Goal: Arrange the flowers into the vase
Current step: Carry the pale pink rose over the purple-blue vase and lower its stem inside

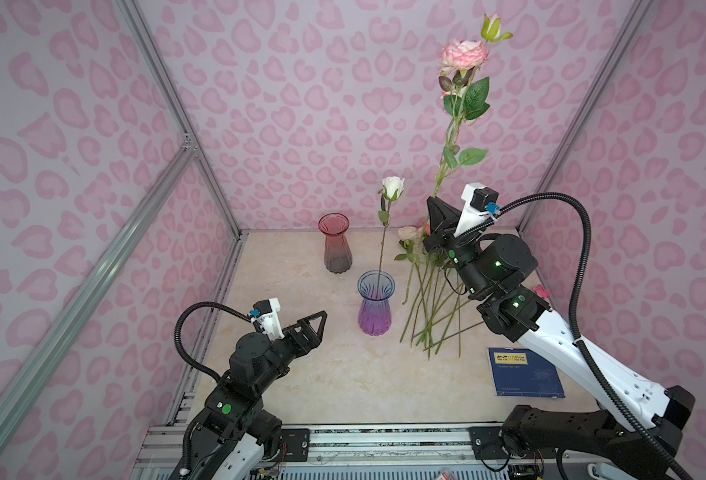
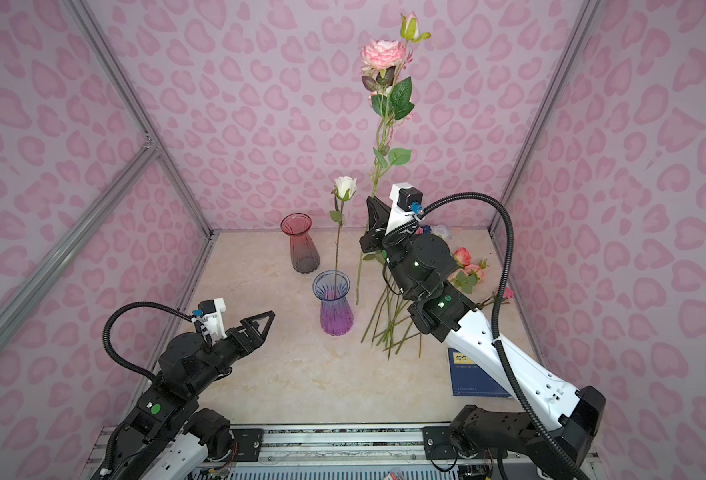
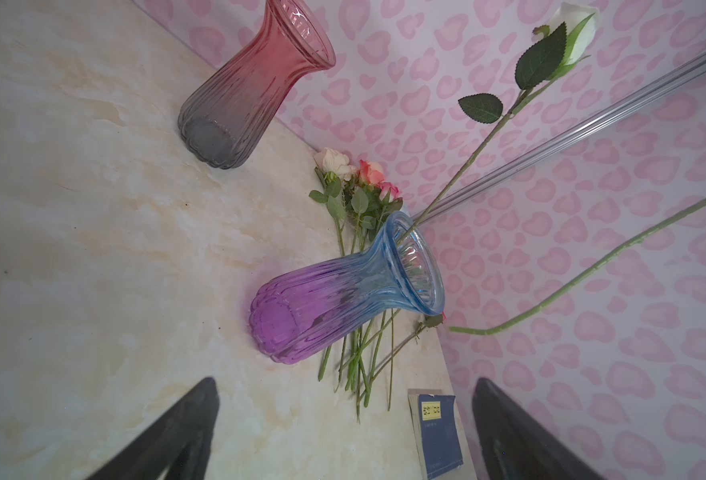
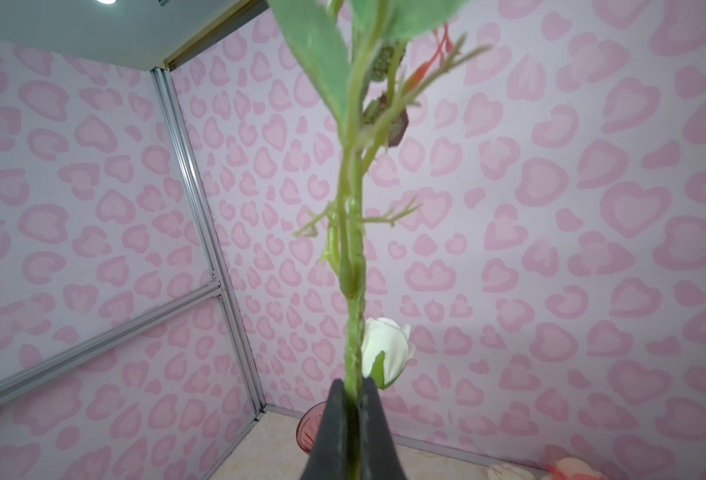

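My right gripper will release the tall pink rose inside the blue-to-purple glass vase (image 1: 377,294), beside the white rose.
A blue-to-purple glass vase (image 1: 376,303) (image 2: 331,302) (image 3: 343,299) stands mid-table with one white rose (image 1: 392,187) (image 2: 345,187) (image 4: 386,349) upright in it. My right gripper (image 1: 435,204) (image 2: 372,203) (image 4: 353,386) is shut on the stem (image 3: 592,270) of a tall pink rose (image 1: 463,54) (image 2: 383,54), holding it upright in the air to the right of the vase. More flowers (image 1: 430,307) (image 2: 388,324) (image 3: 359,199) lie in a pile on the table under that arm. My left gripper (image 1: 322,318) (image 2: 270,318) (image 3: 345,380) is open and empty, left of the vase and pointing at it.
A red-to-grey glass vase (image 1: 334,243) (image 2: 301,243) (image 3: 251,83) stands empty behind the blue one, near the back wall. A blue book (image 1: 523,372) (image 2: 471,374) (image 3: 440,432) lies at the front right. Pink-patterned walls enclose the table on three sides.
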Robot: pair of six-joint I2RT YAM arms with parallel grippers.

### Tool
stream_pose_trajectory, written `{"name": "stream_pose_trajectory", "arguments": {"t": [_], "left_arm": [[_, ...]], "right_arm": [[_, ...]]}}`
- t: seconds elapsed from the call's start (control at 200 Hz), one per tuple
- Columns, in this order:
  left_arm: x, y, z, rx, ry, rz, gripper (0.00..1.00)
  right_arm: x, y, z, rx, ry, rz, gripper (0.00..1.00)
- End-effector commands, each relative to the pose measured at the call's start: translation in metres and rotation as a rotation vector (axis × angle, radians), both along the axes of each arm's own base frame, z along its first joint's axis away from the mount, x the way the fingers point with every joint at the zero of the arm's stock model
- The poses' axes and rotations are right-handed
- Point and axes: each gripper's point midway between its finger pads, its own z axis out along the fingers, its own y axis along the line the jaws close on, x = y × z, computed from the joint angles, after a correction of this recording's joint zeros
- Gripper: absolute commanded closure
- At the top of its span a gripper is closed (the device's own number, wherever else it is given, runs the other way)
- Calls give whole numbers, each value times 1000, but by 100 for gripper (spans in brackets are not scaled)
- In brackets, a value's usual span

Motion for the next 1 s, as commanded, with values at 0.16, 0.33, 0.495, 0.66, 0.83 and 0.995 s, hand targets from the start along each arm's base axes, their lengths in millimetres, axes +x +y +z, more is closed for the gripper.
{"name": "stream_pose_trajectory", "arguments": {"t": [0.16, 0.33, 0.495, 0.66, 0.83, 0.995], "left_arm": [[7, 1, -3, -7, 11, 25, 4], [11, -2, -4, 3, 16, 18, 4], [10, -4, -9, 2, 33, 10, 4], [8, -3, -16, -3, 34, 7, 4], [8, -7, -18, -11, 38, -10, 4], [9, -9, -23, -20, 51, -14, 4]], "right_arm": [[12, 21, 47, 45, -106, 29, 99], [25, 34, 30, 19, -56, 45, 98], [29, 41, -35, 27, 29, 37, 99], [23, 47, -90, 42, 95, 25, 95], [24, 49, -129, 52, 170, -5, 94], [21, 53, -157, 32, 230, -19, 92]]}}
